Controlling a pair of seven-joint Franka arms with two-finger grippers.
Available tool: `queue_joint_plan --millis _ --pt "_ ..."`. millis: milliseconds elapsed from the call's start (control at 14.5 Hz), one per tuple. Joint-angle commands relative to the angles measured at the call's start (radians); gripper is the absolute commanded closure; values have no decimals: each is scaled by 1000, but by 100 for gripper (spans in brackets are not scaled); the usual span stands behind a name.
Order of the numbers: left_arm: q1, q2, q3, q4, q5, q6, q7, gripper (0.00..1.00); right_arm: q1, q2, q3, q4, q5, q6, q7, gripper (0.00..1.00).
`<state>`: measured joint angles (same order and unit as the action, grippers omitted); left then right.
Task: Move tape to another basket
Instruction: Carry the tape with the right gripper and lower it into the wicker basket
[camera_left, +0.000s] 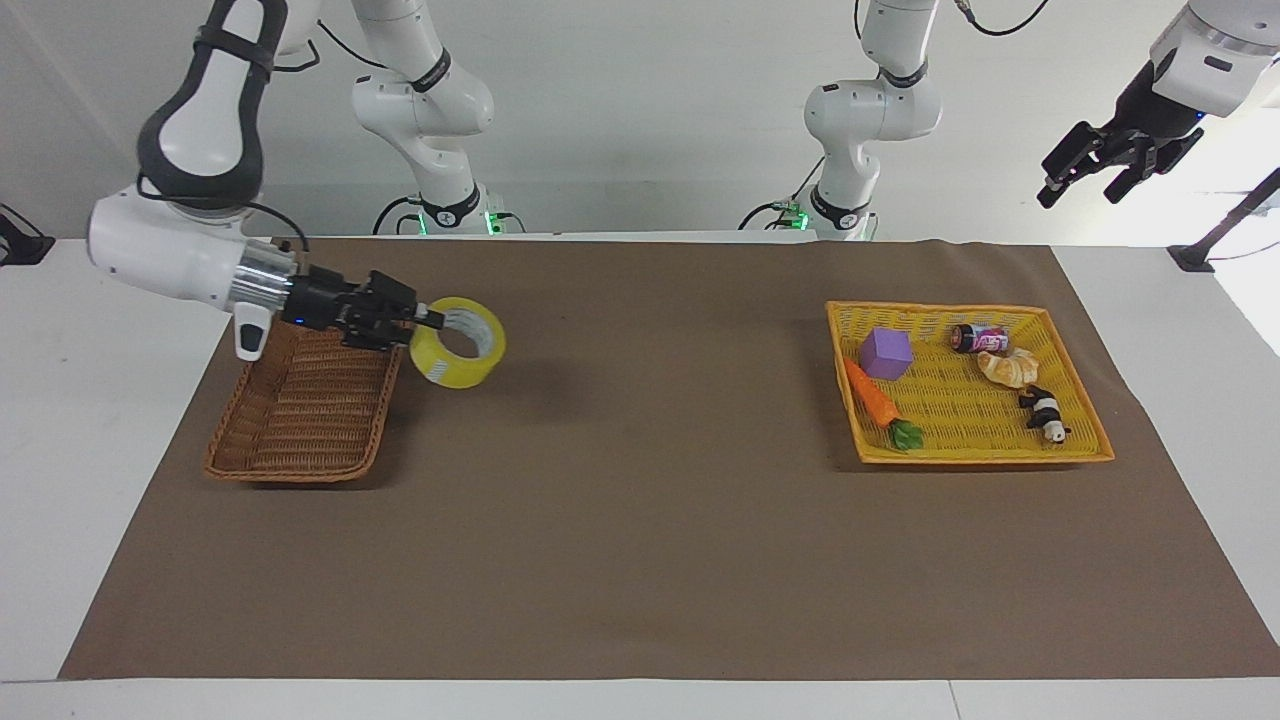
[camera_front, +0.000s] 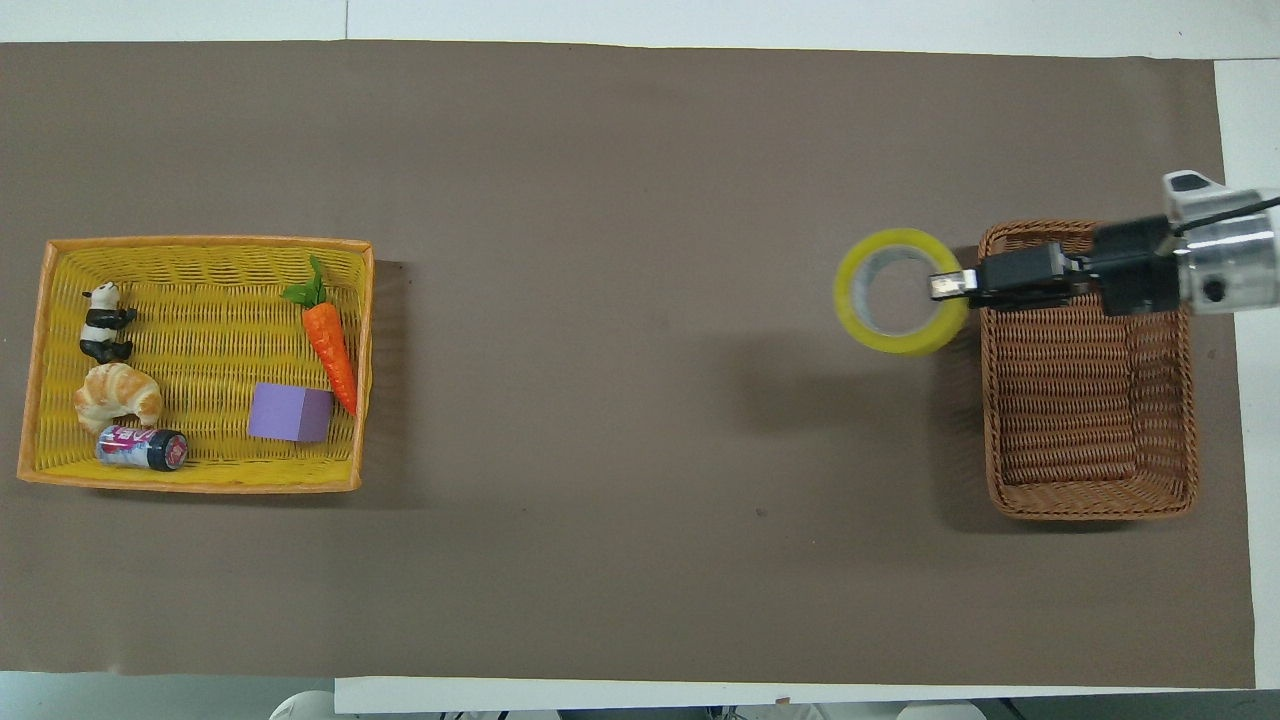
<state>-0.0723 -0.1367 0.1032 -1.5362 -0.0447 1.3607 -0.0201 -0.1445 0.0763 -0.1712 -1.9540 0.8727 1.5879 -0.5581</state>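
Observation:
My right gripper is going to let go of the tape on the middle of the brown wicker basket's bottom (camera_front: 1080, 378).
The tape (camera_left: 440, 368), a yellow roll, hangs in the air from my right gripper (camera_left: 428, 319), which is shut on its wall with one finger on each flat face. The roll is over the mat just beside the rim of the brown wicker basket (camera_left: 300, 430), on the side toward the table's middle. In the overhead view the tape (camera_front: 852, 305) is beside the basket (camera_front: 1090, 430), and the right gripper (camera_front: 948, 286) reaches out over the basket's rim. My left gripper (camera_left: 1080, 190) is open and empty, raised high over the left arm's end of the table.
A shallow yellow-orange tray (camera_left: 1000, 456) at the left arm's end holds a carrot (camera_left: 872, 396), a purple cube (camera_left: 886, 353), a small can (camera_left: 979, 338), a croissant (camera_left: 1010, 367) and a panda figure (camera_left: 1044, 412). A brown mat (camera_left: 640, 520) covers the table.

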Motion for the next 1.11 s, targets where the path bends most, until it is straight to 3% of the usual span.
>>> queue_joint_plan --millis 0,346,553,760,899,1037 --pt "0 -27 -7 -28 19 -6 5 0 -108 -16 15 -6 -108 -43 -104 100" --pt "2 -26 -7 -22 23 46 5 0 -214 66 15 -3 -179 -52 -258 100" --pt "-12 -26 -17 -16 118 61 5 0 -271 115 15 1 -234 -49 -365 100" --pt "-11 -24 -31 -22 124 170 9 0 -316 166 15 4 -244 -48 -443 100" --pt "-14 -9 -25 -16 109 138 9 0 -314 168 15 3 -245 -42 -447 100" --pt "-27 73 -26 20 95 56 8 0 -314 172 15 -6 -256 -11 -468 100"
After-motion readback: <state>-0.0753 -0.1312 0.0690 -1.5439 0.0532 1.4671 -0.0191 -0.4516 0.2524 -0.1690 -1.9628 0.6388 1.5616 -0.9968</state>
